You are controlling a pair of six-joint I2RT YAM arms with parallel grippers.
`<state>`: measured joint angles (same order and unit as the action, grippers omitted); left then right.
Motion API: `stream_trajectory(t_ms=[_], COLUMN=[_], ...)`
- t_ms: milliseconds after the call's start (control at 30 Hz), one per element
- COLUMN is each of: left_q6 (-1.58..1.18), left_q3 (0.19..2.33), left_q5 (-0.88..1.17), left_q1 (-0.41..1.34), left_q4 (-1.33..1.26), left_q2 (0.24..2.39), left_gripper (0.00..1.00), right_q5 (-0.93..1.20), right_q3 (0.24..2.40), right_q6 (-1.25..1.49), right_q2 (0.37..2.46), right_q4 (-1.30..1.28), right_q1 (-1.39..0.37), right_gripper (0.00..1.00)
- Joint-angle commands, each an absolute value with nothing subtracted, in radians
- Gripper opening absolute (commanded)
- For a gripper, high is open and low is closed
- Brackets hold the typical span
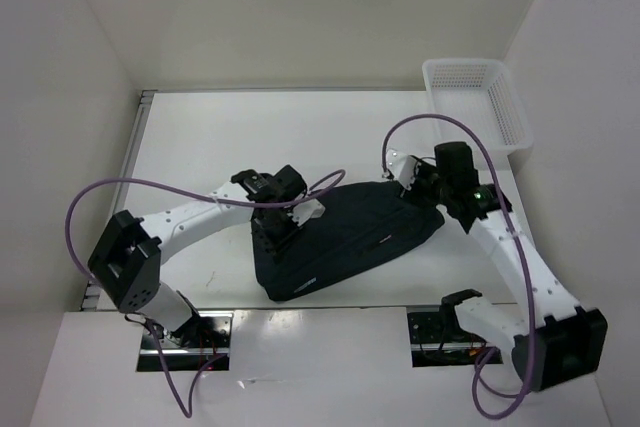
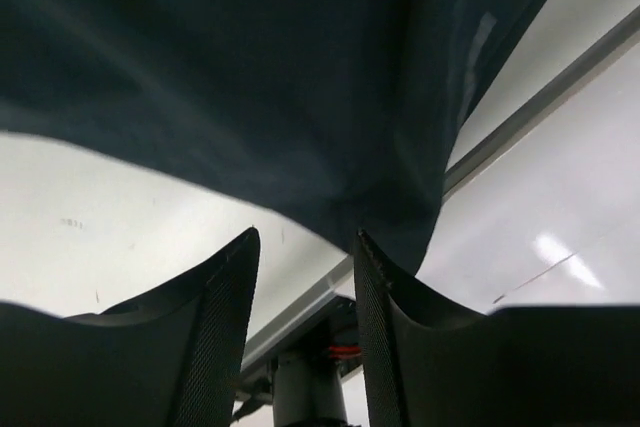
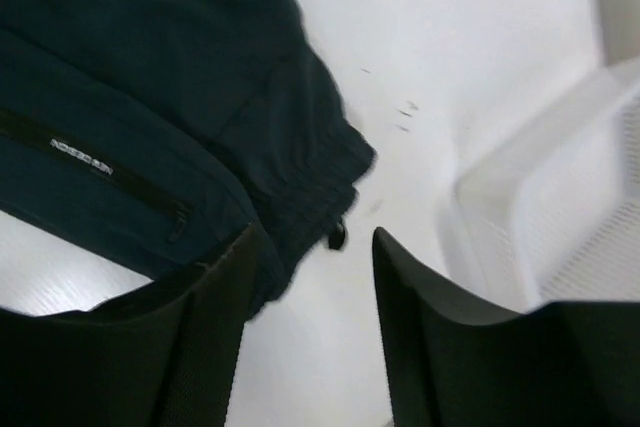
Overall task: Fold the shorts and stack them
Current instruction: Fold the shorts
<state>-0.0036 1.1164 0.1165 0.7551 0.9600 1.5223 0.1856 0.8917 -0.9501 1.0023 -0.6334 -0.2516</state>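
I see the shorts' fabric folding over beside the zip pocket, so I will use my right gripper to pinch that fold at the shorts' gathered end (image 3: 268,263).
The black shorts (image 1: 350,232) lie in a folded, rough triangle on the white table, wide end at the left and narrowing to the right. My left gripper (image 1: 283,230) hangs over their left edge. In the left wrist view it (image 2: 305,237) is open, with the dark fabric (image 2: 250,77) just beyond the tips and touching the right finger (image 2: 375,287). My right gripper (image 1: 415,182) is at the shorts' right end. In the right wrist view it (image 3: 312,232) is open and empty, and the gathered corner (image 3: 300,137) with a zip pocket lies by its left finger (image 3: 225,307).
A white mesh basket (image 1: 510,117) stands at the back right corner and also shows in the right wrist view (image 3: 560,207). White walls close the table in on the left, back and right. The arm bases sit at the near edge.
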Motion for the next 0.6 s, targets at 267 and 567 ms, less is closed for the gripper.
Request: stream_trajectory(t_ms=[267, 567], left_q6=[0.0, 0.0], left_q3=[1.129, 1.138], left_q5=[0.351, 0.402], left_q1=[0.759, 0.759], left_q4=[1.039, 1.064], left_q2=[1.611, 1.716], left_gripper=[0.67, 0.68], right_q5=[0.198, 0.153], right_q3=[0.936, 0.927], right_q6=[-0.994, -1.034], right_q2=[1.324, 1.391], right_q4=[-0.658, -0.679], right_q1=[-0.265, -0.255], right_gripper=[0.85, 0.83])
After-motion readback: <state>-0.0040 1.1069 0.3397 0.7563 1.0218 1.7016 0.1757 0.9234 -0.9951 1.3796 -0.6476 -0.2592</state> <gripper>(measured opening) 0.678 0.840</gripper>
